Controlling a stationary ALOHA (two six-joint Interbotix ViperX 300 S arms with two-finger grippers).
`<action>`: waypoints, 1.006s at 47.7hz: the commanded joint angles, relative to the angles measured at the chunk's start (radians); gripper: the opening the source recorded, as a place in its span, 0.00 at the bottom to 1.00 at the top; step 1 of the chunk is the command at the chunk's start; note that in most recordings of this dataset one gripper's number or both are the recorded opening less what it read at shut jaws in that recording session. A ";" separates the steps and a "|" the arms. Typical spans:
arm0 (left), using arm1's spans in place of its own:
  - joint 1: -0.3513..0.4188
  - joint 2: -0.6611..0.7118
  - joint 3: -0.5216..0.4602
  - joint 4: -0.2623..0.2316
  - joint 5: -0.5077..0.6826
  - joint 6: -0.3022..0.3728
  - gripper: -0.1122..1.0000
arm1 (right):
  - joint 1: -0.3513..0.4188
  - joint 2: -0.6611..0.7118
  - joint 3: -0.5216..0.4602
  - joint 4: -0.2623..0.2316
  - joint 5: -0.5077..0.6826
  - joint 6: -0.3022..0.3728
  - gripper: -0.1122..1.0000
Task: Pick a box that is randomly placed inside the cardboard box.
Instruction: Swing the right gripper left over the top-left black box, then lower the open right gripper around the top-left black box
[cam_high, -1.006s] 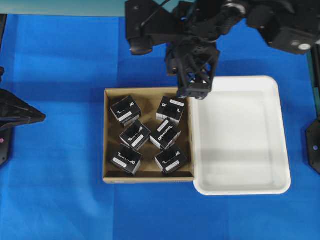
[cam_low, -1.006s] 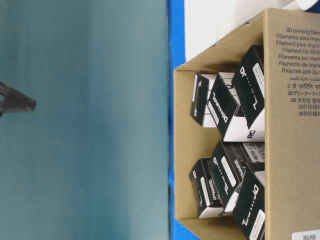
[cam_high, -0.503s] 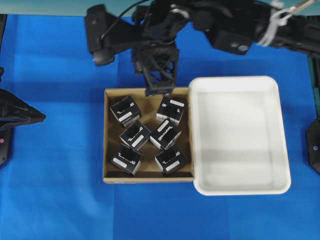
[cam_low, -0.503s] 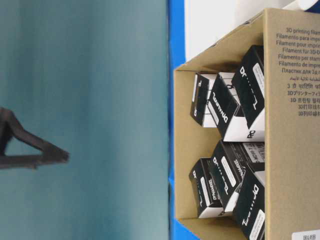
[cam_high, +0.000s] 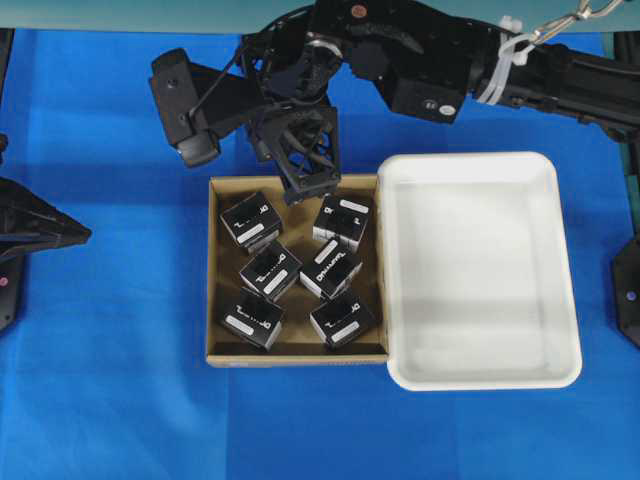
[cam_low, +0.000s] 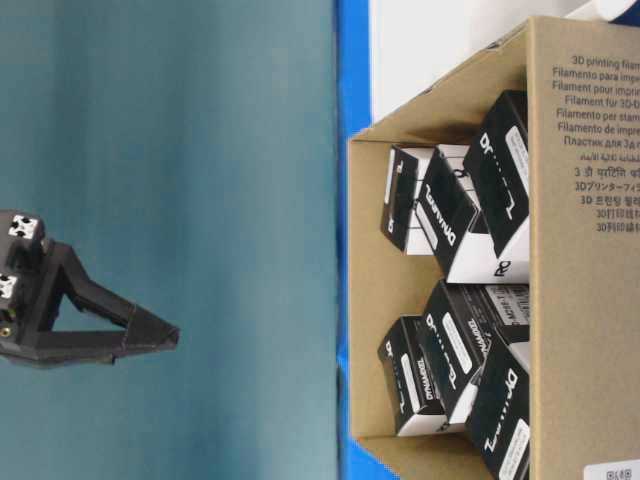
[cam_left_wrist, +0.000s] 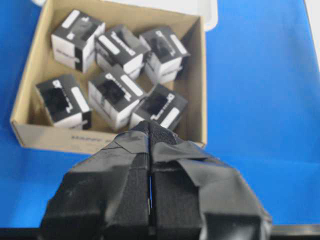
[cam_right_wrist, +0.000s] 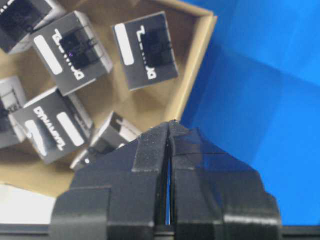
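Observation:
The robot's right gripper needs to next open and lower around the black box (cam_high: 251, 221) (cam_right_wrist: 145, 51) in the far corner of the cardboard box, the corner away from the white tray.
Several small black boxes with white labels, such as one (cam_high: 250, 220), lie in the brown cardboard box (cam_high: 300, 353) at mid-table. My right gripper (cam_high: 310, 190) hangs shut and empty over the carton's far rim, between the two rear boxes. In its wrist view the right gripper (cam_right_wrist: 170, 124) sits above the cardboard box wall (cam_right_wrist: 192, 75), with a box (cam_right_wrist: 145, 50) just beyond. My left gripper (cam_high: 82, 235) rests shut at the left edge. From there the left gripper (cam_left_wrist: 149, 125) looks at the cardboard box (cam_left_wrist: 30, 75) and the boxes in it (cam_left_wrist: 117, 92).
A white plastic tray (cam_high: 560, 260) stands against the carton's right side. Blue cloth covers the table all round. The table-level view shows the right gripper (cam_low: 170, 335) apart from the cardboard box (cam_low: 590, 300), where the boxes (cam_low: 450, 210) crowd together.
My right gripper has swung left, from over the tray's far left corner to the carton's far rim. It stays shut. The left arm and the boxes have not moved.

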 joint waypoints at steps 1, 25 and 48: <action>0.002 0.006 -0.031 0.002 -0.009 -0.003 0.04 | 0.008 0.008 -0.003 0.000 -0.018 -0.032 0.14; -0.005 0.015 -0.029 0.003 -0.012 -0.012 0.04 | 0.034 0.063 -0.002 -0.015 -0.094 -0.124 0.45; -0.028 0.037 -0.026 0.003 -0.012 -0.071 0.04 | 0.057 0.121 0.044 -0.035 -0.156 -0.097 0.98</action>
